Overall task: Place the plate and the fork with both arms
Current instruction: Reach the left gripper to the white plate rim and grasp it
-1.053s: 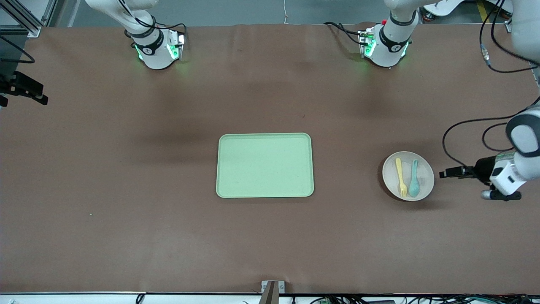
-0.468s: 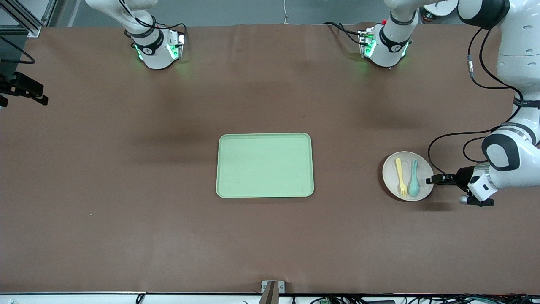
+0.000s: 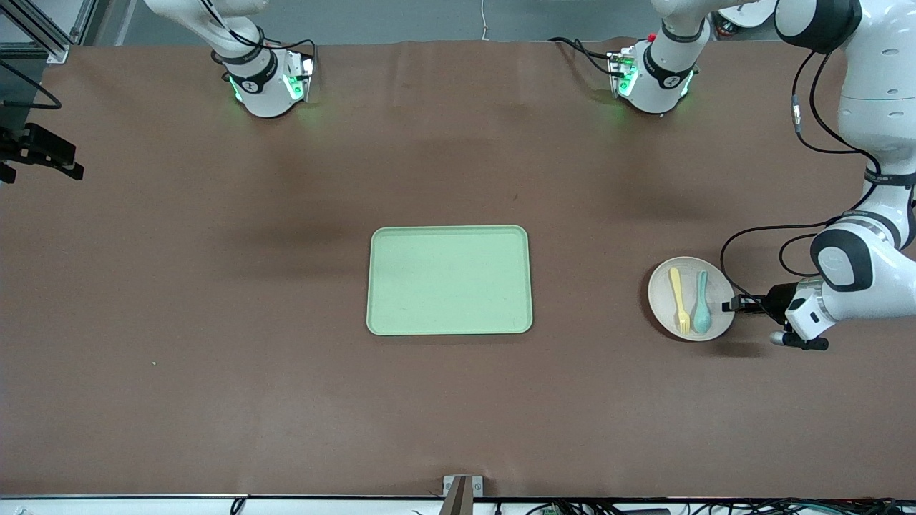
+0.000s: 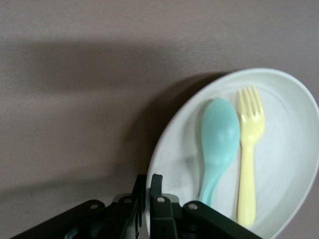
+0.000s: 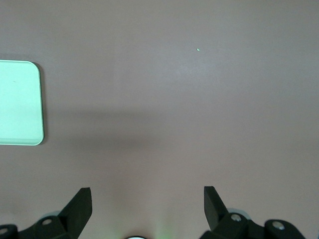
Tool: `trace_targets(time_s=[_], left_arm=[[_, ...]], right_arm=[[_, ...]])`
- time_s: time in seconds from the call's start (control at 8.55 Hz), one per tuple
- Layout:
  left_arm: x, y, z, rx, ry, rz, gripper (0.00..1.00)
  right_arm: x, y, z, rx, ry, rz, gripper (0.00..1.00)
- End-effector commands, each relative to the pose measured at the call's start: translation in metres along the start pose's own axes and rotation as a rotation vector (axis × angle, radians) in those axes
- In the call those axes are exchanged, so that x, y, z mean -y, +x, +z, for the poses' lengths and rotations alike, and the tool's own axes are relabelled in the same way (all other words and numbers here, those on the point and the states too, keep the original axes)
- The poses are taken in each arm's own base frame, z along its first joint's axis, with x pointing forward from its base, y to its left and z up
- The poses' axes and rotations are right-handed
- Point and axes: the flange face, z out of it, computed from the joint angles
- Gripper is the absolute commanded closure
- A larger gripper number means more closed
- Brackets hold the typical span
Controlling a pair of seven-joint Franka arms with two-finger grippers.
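Observation:
The robot's left gripper will release the pale plate on the light-green tray, just off its middle (image 3: 474, 295) toward that gripper.
The pale plate (image 3: 680, 275) lies on the brown table toward the left arm's end. On it lie the pale-yellow fork (image 3: 679, 300) and a teal spoon (image 3: 702, 302), side by side. My left gripper (image 3: 729, 305) is low at the plate's rim on the side toward the left arm's end. In the left wrist view its jaws (image 4: 147, 179) are shut on the plate (image 4: 284, 124) at the rim, with the spoon (image 4: 218, 144) and fork (image 4: 248, 149) just ahead. My right gripper (image 5: 148, 191) is open and empty, high over bare table near its base, and waits.
The light-green tray (image 3: 449, 280) lies at the table's middle, and its corner shows in the right wrist view (image 5: 20, 102). My right gripper sticks in at the table edge at the right arm's end. A tiny green speck (image 3: 154, 363) lies on the cloth.
My left arm has swung in toward the plate and lowered. Its gripper went from beside the plate to its rim. The right arm has not moved.

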Motion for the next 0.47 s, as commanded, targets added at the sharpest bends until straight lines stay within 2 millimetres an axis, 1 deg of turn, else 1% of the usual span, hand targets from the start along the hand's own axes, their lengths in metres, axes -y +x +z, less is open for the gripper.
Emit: trace_targets(time_s=[0.0, 0.12, 0.23, 0.35], left_arm=[[-0.021, 0.016, -0.021, -0.044, 0.002, 0.049, 1.0], [-0.045, 0.025, -0.03, -0.057, -0.007, 0.062, 1.0], [-0.08, 0.034, -0.035, -0.067, -0.021, 0.069, 1.0], [-0.113, 0.042, -0.028, -0.06, -0.05, 0.032, 1.0]], right_arm=[[0.003, 0.001, -0.003, -0.008, 0.004, -0.008, 0.01], [0.004, 0.001, -0.002, -0.006, -0.001, 0.003, 0.01], [0.003, 0.001, -0.004, -0.01, 0.004, 0.021, 0.01], [0.003, 0.001, -0.005, -0.013, 0.008, 0.022, 0.01]])
